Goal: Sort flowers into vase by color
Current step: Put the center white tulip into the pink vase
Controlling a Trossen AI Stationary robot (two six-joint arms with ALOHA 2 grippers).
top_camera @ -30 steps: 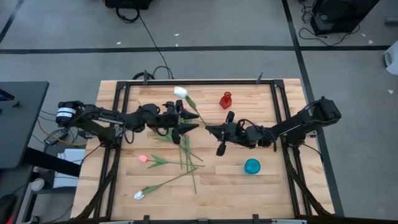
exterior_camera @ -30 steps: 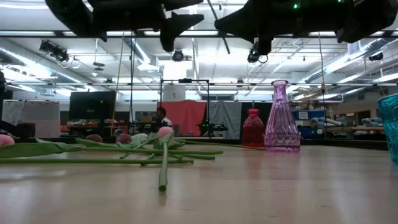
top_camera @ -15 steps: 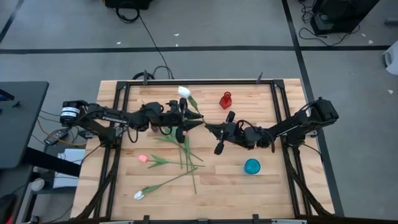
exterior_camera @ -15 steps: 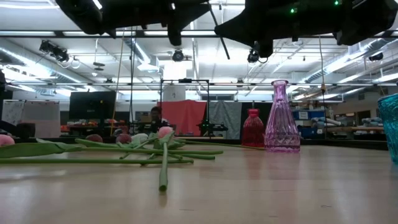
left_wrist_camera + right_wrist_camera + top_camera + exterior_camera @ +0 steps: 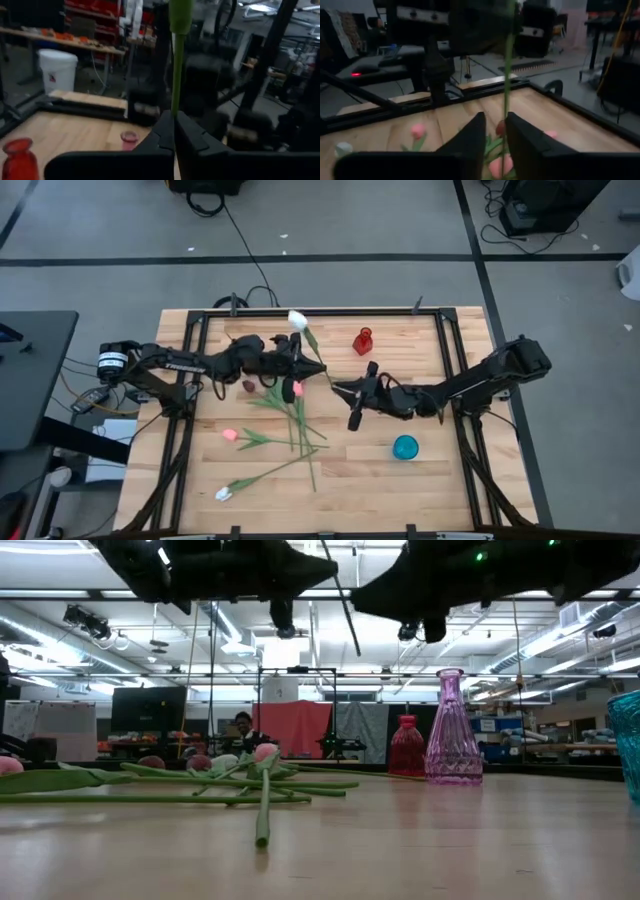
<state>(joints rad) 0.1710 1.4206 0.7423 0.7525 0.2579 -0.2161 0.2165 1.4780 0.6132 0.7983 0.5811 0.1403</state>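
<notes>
My right gripper should grip the stem just under the leaf (image 5: 319, 357) before it lowers the white tulip into the pink vase, as it is low on the tulip's stem.
A white tulip (image 5: 296, 319) with a long green stem (image 5: 175, 65) hangs in the air over the middle of the table. My left gripper (image 5: 312, 370) is shut on its stem. My right gripper (image 5: 338, 389) faces it from the table's right and is open. Its two fingers (image 5: 472, 131) stand on either side of the same stem (image 5: 508, 75), lower down. More flowers (image 5: 290, 430) lie flat on the table below: pink, white and a dark maroon head (image 5: 249, 386). A red vase (image 5: 363, 341), a teal vase (image 5: 405, 447) and a pink vase (image 5: 452, 730) stand upright. My left gripper pinches the white tulip's stem (image 5: 174, 107) between its two fingers, some way below the head. The fingers come level from the table's left and lie across the stem. The flower is lifted clear of the table and tilted, head up and toward the far edge. My right gripper has the stem close by one finger (image 5: 520, 131); whether it touches, I cannot tell.
The lying flowers take up the table's left and middle, stems crossing (image 5: 300, 442). The red vase stands at the far middle and the teal vase near the right. A black frame (image 5: 300, 311) runs around the tabletop. A person (image 5: 240, 725) shows far off in the room.
My left gripper has moved a little toward the table's right, onto the raised white tulip. Its fingers stood wide apart a second ago and have shut on the stem. The flower has stayed in the air, its head shifting slightly toward the far edge.
</notes>
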